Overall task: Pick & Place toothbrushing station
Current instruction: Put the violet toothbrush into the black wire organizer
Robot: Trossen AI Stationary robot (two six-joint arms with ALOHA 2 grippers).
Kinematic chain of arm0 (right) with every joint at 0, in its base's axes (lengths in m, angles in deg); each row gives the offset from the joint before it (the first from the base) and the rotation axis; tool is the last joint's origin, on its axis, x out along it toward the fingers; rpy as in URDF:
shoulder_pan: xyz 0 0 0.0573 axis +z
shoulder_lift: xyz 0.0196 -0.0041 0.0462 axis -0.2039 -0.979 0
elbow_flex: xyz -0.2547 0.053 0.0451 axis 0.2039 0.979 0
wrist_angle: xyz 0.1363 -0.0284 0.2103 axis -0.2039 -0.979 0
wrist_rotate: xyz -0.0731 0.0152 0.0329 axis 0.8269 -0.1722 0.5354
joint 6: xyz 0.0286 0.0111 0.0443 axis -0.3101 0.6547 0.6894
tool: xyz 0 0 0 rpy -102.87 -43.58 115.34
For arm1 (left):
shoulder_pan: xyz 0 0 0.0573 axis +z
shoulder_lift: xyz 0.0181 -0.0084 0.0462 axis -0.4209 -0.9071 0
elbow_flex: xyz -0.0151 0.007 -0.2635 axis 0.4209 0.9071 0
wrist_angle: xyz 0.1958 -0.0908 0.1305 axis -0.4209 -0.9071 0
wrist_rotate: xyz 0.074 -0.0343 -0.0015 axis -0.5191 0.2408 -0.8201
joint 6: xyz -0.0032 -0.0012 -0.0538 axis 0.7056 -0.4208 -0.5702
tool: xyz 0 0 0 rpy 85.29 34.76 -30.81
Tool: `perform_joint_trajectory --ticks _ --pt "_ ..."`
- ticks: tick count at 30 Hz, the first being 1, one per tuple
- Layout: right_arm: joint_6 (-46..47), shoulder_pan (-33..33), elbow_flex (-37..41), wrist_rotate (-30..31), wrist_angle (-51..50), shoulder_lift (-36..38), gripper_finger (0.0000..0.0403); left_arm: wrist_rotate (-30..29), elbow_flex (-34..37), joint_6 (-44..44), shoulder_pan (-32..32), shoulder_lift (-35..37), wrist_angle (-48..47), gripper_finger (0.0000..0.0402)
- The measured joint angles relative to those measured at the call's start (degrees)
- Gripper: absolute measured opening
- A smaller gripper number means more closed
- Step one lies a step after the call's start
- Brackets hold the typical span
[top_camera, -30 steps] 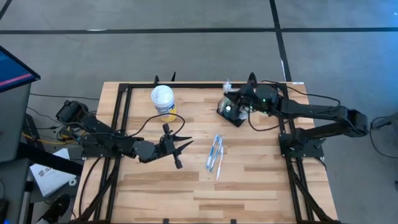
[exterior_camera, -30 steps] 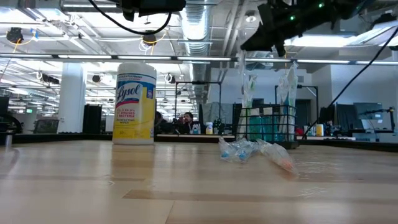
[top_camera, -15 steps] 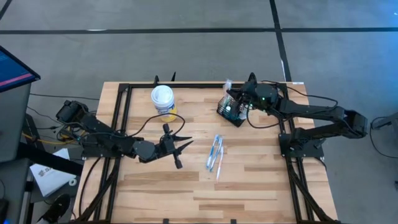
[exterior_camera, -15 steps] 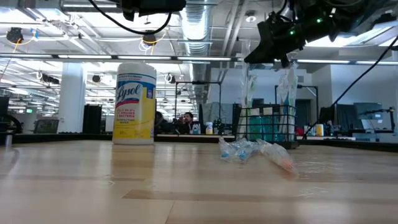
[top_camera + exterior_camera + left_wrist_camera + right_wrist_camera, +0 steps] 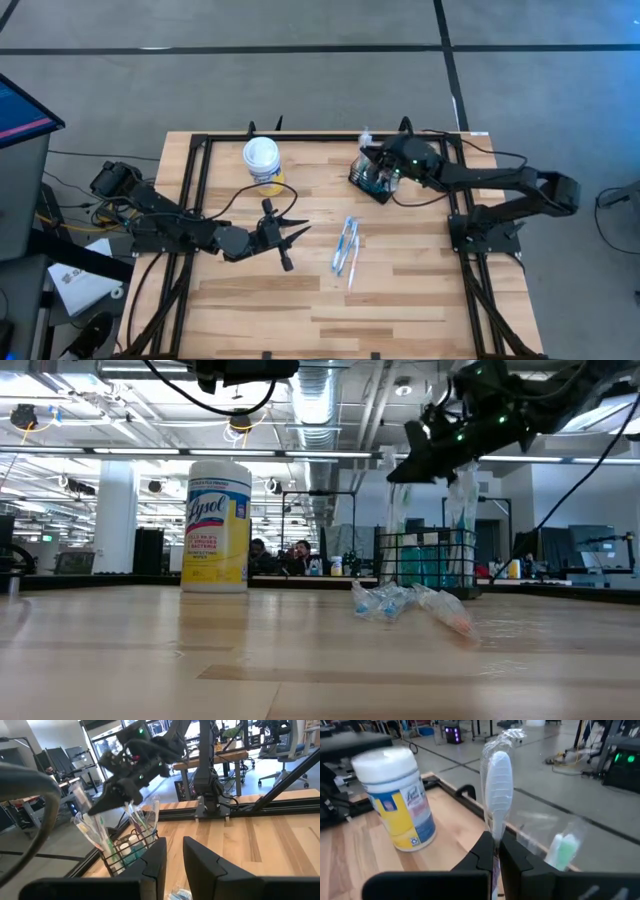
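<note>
The wrapped toothbrush is in my right gripper. Next, I let go of it inside the black wire-mesh caddy (image 5: pixel 365 174), next to the other upright toothbrushes.
The toothbrushing station (image 5: pixel 368 180), a black wire-mesh caddy, stands on the table at the far right (image 5: pixel 428 565) (image 5: pixel 127 851). Several plastic-wrapped toothbrushes stand upright in it. My right gripper (image 5: pixel 374 166) hovers over it, shut, its tips (image 5: pixel 395 473) at the top of one wrapped toothbrush (image 5: pixel 498 785). That toothbrush is held between the fingers (image 5: pixel 495 854). My left gripper (image 5: pixel 300 232) waits at mid-table, left of centre, pointing level at the caddy. Its fingers (image 5: pixel 174 862) stand a little apart with nothing between them. My right gripper's shut fingertips come slanting down from the table's right side to the upper part of the wrapped toothbrush (image 5: pixel 399 488) being lowered into the caddy. They touch the wrap. The toothbrush is being lowered into the caddy by my right gripper.
A yellow wipes canister with a white lid (image 5: pixel 261 160) (image 5: pixel 217 525) stands at the far left centre. Several loose wrapped toothbrushes (image 5: pixel 345 247) (image 5: pixel 412 603) lie at mid-table, near of the caddy. Black frame rails (image 5: pixel 195 190) run along the table's sides.
My right gripper has come down and a little toward the table's left, tipping its fingers downward. It has stayed shut. The caddy has not moved, but the toothbrush held in my right gripper has come down with the gripper.
</note>
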Motion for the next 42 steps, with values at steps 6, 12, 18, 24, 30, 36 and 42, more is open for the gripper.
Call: perform_joint_trajectory --ticks 6,12,18,24,30,36,42 --pt "1.2 0.2 0.0 -0.2 3.1 -6.2 0.0003 0.0 0.0 0.0 0.0 0.0 0.0 0.0057" --pt "2.4 0.2 0.0 -0.2 3.9 -10.2 0.0004 0.0 0.0 0.0 0.0 0.0 0.0 0.0057" --pt "3.0 0.2 0.0 -0.2 6.2 -13.7 0.0005 0.0 0.0 -0.1 0.0 0.0 -0.1 0.0057" --pt "3.9 0.2 -0.1 -0.1 7.4 -14.8 0.0017 0.0 0.0 -0.1 0.0 0.0 -0.3 0.0057" --pt "2.7 1.1 0.0 -0.4 7.1 -12.9 0.0050 0.0 0.0 -0.1 0.0 0.0 -0.5 0.0057" --pt "2.7 1.3 0.0 -0.4 4.3 -10.4 0.0060 0.0 0.0 -0.2 0.0 0.0 -0.6 0.0057" --pt "2.4 1.3 0.0 -0.5 0.7 -9.0 0.0061 0.0 0.0 -0.2 0.0 0.0 -0.7 0.0057"
